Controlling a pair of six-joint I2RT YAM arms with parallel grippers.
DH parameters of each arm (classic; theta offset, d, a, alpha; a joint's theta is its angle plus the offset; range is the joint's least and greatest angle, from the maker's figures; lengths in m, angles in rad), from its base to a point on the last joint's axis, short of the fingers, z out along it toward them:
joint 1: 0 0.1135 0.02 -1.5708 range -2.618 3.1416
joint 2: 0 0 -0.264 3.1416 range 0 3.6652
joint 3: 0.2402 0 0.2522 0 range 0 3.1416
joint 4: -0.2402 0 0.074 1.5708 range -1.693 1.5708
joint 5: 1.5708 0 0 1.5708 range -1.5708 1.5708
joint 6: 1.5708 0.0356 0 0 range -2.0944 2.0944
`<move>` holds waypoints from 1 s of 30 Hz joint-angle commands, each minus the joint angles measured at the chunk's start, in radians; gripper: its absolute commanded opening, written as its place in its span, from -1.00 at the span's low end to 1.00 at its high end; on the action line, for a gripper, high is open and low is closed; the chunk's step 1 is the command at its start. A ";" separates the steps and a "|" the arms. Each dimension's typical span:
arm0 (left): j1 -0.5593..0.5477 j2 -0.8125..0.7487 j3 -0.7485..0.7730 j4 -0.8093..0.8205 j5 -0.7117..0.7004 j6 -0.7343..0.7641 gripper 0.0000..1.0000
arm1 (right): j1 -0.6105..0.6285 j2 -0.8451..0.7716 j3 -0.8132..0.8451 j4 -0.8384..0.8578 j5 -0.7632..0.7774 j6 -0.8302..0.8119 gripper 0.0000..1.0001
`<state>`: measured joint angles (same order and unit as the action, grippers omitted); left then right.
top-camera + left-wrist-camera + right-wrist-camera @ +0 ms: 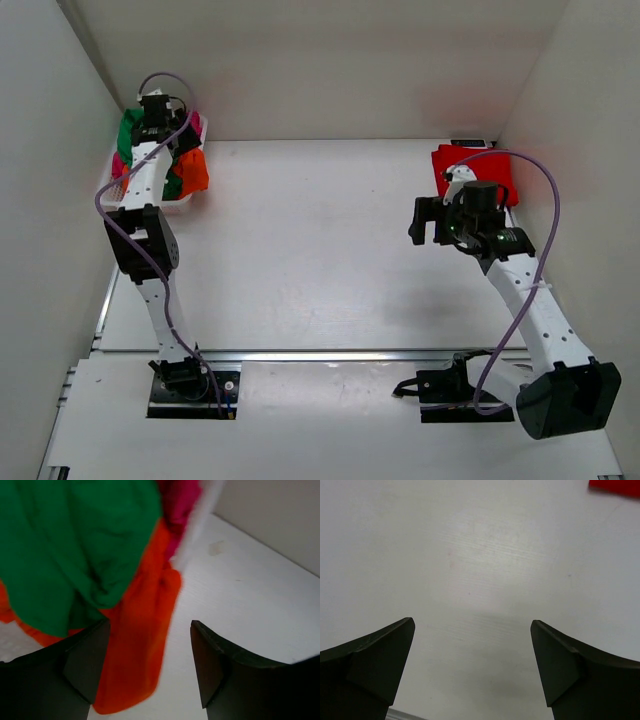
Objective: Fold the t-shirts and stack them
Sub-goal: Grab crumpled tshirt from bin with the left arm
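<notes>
My left gripper will reach the white basket and close on the bunched middle of the green t-shirt [174, 148] [107, 542] there, between the magenta and orange t-shirts.
Green [127, 135], orange [195, 172] and magenta [196, 125] t-shirts lie bunched in a white basket [150, 205] at the far left. My left gripper [156, 108] hovers over that pile with its jaws open. In the left wrist view the green shirt [75, 545] fills the top left. The orange shirt [140, 645] hangs down over the basket's side, close to the left finger [85, 665] of my left gripper [150, 665]. A folded red t-shirt [480, 165] lies at the far right. My right gripper [425, 220] is open and empty just left of it, over bare table [480, 570].
The basket's white rim [197, 530] shows blurred beside the magenta cloth [177, 500]. White walls close in the table on the left, back and right. A corner of the red shirt [615, 487] shows at the top right of the right wrist view.
</notes>
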<state>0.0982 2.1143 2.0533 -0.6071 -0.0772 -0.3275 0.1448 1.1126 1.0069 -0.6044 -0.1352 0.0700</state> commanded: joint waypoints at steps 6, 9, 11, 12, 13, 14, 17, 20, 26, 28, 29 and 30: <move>0.078 0.051 0.081 -0.062 -0.226 -0.067 0.47 | -0.082 0.015 0.007 0.137 0.016 -0.035 0.98; 0.081 0.029 -0.013 0.016 -0.266 -0.053 0.57 | -0.076 0.041 -0.017 0.169 0.000 -0.029 0.98; 0.083 0.026 -0.068 0.064 -0.279 -0.054 0.60 | -0.074 0.052 -0.022 0.186 -0.024 -0.010 0.99; 0.084 0.029 -0.065 0.075 -0.280 -0.056 0.61 | -0.073 0.059 -0.031 0.195 -0.024 -0.006 0.98; 0.089 0.059 -0.038 0.070 -0.274 -0.053 0.61 | -0.071 0.068 -0.024 0.201 -0.035 -0.003 0.98; 0.090 0.097 0.006 0.061 -0.271 -0.056 0.61 | -0.062 0.075 -0.028 0.196 -0.038 -0.001 0.98; 0.092 0.208 0.181 -0.029 -0.280 -0.057 0.02 | -0.071 0.078 -0.025 0.204 -0.040 -0.001 0.98; 0.078 0.254 0.307 -0.106 -0.289 -0.061 -1.00 | -0.068 0.082 -0.018 0.192 -0.041 0.001 0.98; 0.031 0.041 0.310 -0.089 -0.212 -0.002 -1.00 | -0.076 0.063 -0.017 0.186 -0.061 0.039 0.98; 0.012 -0.066 0.311 -0.088 -0.068 -0.040 -1.00 | -0.085 0.044 -0.031 0.175 -0.075 0.063 0.98; 0.003 -0.130 0.306 -0.074 -0.014 -0.063 -1.00 | -0.086 0.030 -0.042 0.173 -0.072 0.066 0.98; -0.044 -0.275 0.312 -0.063 0.239 -0.178 -1.00 | -0.070 -0.006 -0.089 0.186 -0.063 0.070 0.89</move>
<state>0.1246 2.1864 2.3108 -0.7208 -0.2031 -0.3691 0.0643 1.1790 0.9722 -0.4583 -0.1932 0.1112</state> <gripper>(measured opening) 0.015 0.991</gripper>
